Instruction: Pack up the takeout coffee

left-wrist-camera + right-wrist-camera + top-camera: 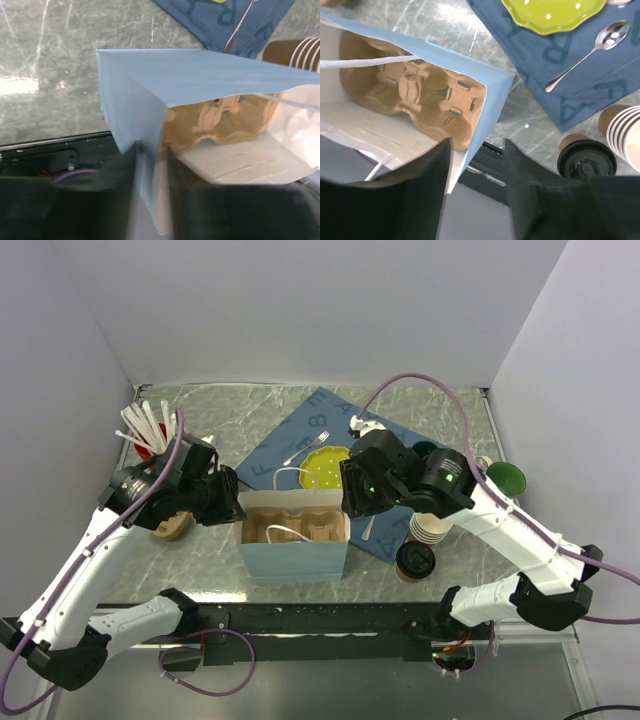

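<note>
The bag's back side leans in over the cup carrier, so next my left gripper opens and regrips the bag's short side (134,110) to straighten the bag first.
The takeout coffee (415,560), a brown paper cup with a black lid (586,161), stands on the table to the right of an open light-blue paper bag (295,558). A brown cardboard cup carrier (415,95) lies inside the bag. My left gripper (236,505) straddles the bag's left wall (150,165), one finger inside and one outside, with its jaws slightly apart. My right gripper (347,502) stands open over the bag's right wall (490,100), and the wall is close to the inner finger (427,185). Neither gripper touches the coffee.
A stack of lidless paper cups (432,528) stands just behind the coffee. A blue placemat (300,430) carries a yellow-green plate (328,468), a spoon (585,55) and a fork. A red cup of white stirrers (145,435) is at the back left and a green bowl (505,478) at the right.
</note>
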Motion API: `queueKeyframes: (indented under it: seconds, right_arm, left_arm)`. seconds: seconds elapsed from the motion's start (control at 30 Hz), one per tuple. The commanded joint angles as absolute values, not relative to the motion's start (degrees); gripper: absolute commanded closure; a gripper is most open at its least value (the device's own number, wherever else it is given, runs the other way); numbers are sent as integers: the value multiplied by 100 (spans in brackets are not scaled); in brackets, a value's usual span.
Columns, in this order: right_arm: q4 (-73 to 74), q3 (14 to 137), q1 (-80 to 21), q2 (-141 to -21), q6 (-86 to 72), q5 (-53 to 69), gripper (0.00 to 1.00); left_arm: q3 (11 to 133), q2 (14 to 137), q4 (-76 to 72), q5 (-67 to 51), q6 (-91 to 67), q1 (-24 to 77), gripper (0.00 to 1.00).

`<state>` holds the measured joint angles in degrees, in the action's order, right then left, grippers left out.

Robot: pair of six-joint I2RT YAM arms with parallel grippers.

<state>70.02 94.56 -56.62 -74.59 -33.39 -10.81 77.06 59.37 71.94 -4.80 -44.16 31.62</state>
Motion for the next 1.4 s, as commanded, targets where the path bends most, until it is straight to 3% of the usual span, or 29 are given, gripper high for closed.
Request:
queueKeyframes:
  seconds: [0.0, 0.03, 0.07, 0.13, 0.53, 0.73, 0.8, 0.83, 0.9, 0.93, 1.13, 1.37]
  right_arm:
    - [7154, 9597, -5634, -7690, -3603, -967, 60]
    - [7163, 9676, -5634, -7725, -3604, -949, 75]
    - [7180, 9729, -5642, -7778, -3595, -949, 83]
    - [7224, 9966, -5642, -7848, -3595, -949, 100]
    - [8068, 11311, -5634, -8138, -3717, -1002, 100]
    - [7779, 10671, -5616, -7981, -3832, -932, 100]
    - [7656, 10495, -5581, -7980, -3858, -932, 90]
    - [7647, 10485, -5564, -8015, -3867, -966, 78]
    - [7751, 10660, -5546, -8077, -3867, -1045, 62]
    - [7804, 10748, -5563, -8147, -3858, -1124, 59]
    - [7901, 10916, -5537, -8043, -3718, -1274, 53]
    - [7937, 10916, -5528, -7866, -3560, -1423, 53]
  left_arm:
    - [7866, 5818, 7242, -641, -4500, 3155, 84]
    - [7875, 5827, 7225, -694, -4500, 3164, 89]
    - [7884, 5810, 7199, -720, -4509, 3164, 97]
    - [8006, 5836, 7216, -738, -4535, 3164, 99]
    - [9404, 6328, 7858, -782, -4692, 3164, 99]
    - [9107, 6258, 7857, -721, -4799, 3164, 92]
    - [8974, 6223, 7849, -642, -4764, 3164, 70]
    - [8878, 6205, 7831, -607, -4729, 3164, 48]
    - [8772, 6205, 7813, -563, -4650, 3164, 35]
    - [8745, 6214, 7813, -519, -4606, 3164, 31]
    - [8666, 6170, 7805, -395, -4588, 3164, 28]
    - [8236, 5898, 7524, -764, -4702, 3155, 41]
